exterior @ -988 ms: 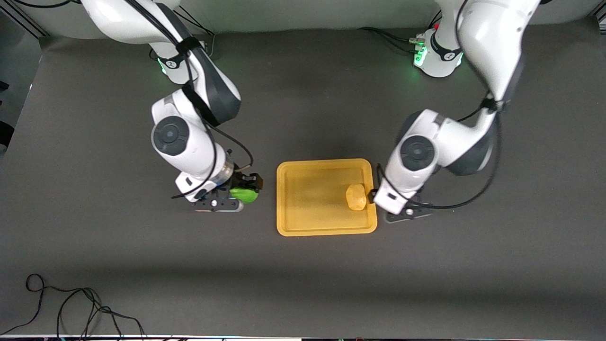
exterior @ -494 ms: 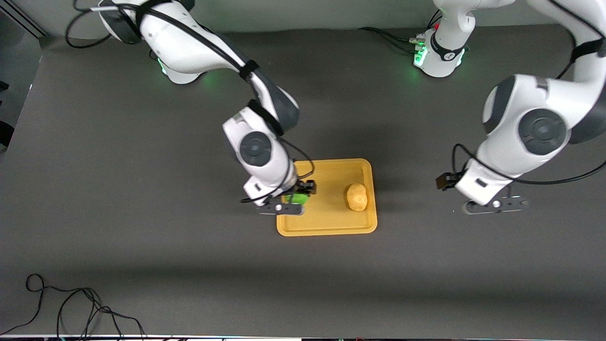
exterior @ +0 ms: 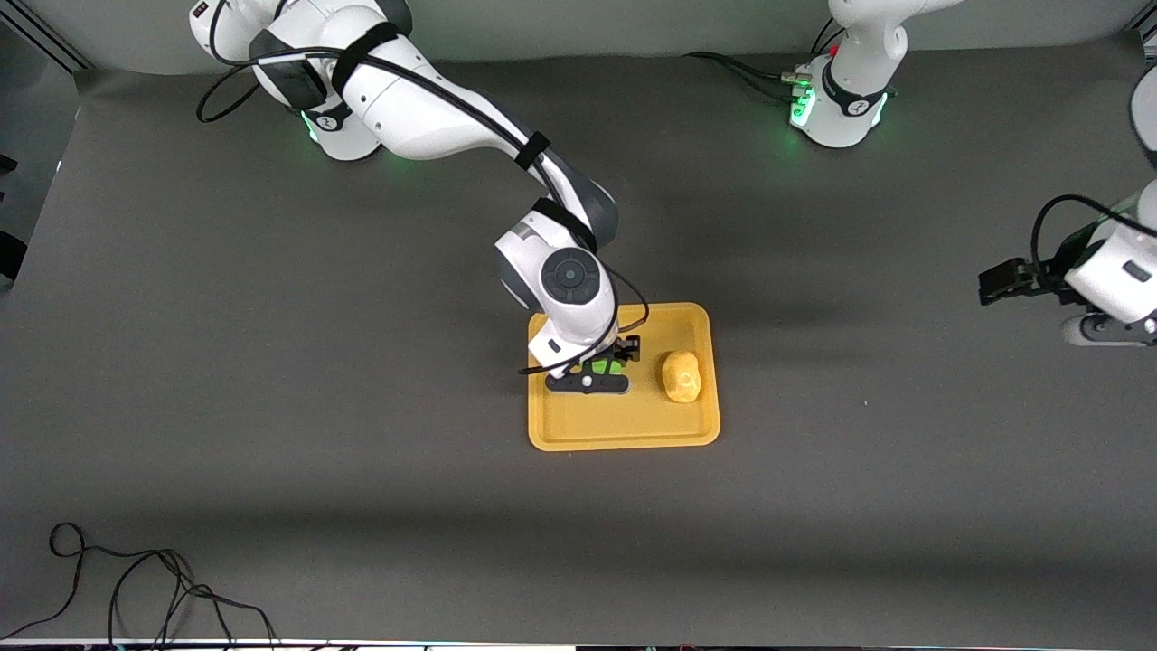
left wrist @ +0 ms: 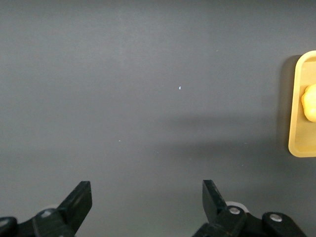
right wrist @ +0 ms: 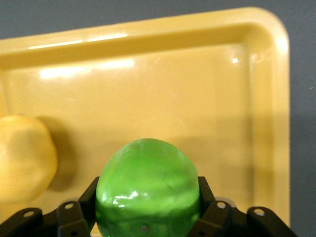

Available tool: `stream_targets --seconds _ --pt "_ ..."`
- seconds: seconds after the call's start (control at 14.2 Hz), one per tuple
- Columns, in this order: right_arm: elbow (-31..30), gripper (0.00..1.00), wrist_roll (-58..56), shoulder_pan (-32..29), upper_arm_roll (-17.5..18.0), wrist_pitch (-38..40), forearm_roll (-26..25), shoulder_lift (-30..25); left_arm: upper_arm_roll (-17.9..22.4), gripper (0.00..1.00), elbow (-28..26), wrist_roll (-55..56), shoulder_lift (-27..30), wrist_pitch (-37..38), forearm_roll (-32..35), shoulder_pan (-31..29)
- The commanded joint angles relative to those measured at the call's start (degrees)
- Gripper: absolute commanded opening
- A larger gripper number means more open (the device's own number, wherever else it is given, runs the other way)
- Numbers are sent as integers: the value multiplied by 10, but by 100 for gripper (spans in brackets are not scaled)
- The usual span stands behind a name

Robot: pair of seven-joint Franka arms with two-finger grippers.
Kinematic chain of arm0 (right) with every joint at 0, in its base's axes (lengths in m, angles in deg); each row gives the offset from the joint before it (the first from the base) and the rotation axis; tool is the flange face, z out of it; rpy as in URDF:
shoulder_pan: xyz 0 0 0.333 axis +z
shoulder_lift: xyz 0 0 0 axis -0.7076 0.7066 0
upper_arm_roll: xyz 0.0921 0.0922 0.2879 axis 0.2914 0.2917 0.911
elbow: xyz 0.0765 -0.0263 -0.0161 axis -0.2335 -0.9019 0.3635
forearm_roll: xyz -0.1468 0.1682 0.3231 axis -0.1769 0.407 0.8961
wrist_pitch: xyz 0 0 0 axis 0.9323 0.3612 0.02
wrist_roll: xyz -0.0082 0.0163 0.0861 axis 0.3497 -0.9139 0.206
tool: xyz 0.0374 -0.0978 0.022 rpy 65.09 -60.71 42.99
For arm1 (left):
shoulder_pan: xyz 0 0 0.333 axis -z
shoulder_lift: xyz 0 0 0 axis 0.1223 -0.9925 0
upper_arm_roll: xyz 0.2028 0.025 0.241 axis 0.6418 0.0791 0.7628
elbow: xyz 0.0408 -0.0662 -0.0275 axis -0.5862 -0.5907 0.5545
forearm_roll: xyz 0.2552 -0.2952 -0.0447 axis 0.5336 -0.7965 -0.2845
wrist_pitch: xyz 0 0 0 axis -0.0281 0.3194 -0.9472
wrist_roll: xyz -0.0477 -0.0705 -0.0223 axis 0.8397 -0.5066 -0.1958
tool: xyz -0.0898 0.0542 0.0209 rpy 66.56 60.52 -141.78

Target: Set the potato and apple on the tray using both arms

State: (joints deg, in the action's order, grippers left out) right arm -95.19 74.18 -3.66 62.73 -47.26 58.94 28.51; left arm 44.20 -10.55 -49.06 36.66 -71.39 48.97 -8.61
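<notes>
Next, I let go of the green apple with my right gripper on the bottom of the orange-yellow tray, level [exterior: 603, 383] [right wrist: 159, 170] beside the potato.
The orange-yellow tray [exterior: 624, 429] lies mid-table. The yellow-tan potato [exterior: 681, 376] rests in it, toward the left arm's end; it also shows in the right wrist view [right wrist: 22, 158] and at the edge of the left wrist view [left wrist: 310, 102]. My right gripper [exterior: 604, 366] is over the tray beside the potato, shut on the green apple [right wrist: 147, 192], which shows as a green patch [exterior: 604, 367] under the wrist. My left gripper [left wrist: 147, 207] is open and empty over bare table, away from the tray [left wrist: 301, 108], toward the left arm's end [exterior: 1030, 280].
A black cable [exterior: 136, 588] lies coiled at the table's near corner on the right arm's end. The dark grey mat [exterior: 362, 452] surrounds the tray. The arm bases [exterior: 836, 99] stand at the table's top edge.
My right gripper has carried the apple from the bare table over the tray, beside the potato. My left gripper has drawn away from the potato and tray toward its own end.
</notes>
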Motion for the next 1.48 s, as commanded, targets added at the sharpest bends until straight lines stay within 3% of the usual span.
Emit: stream_targets --seconds 0.0,0.14,0.28,1.13,1.27,1.41 --pt "26 42 11 -4 -1 1 -22 25 48 100 -13 -18 25 5 -28 38" --pt "23 42 13 -3 -2 -9 -23 33 119 100 -15 -18 38 10 -34 107" --pt "25 42 19 -2 -1 -18 -23 43 151 100 -16 -19 44 19 -35 141" --pt "23 45 26 5 0 -64 -22 56 142 100 -17 -23 52 17 -22 140" --pt "22 53 26 5 0 -64 -22 57 145 100 -17 -54 51 17 -27 134" --pt "21 71 26 5 0 -64 -21 57 145 100 -8 -62 44 18 -30 137"
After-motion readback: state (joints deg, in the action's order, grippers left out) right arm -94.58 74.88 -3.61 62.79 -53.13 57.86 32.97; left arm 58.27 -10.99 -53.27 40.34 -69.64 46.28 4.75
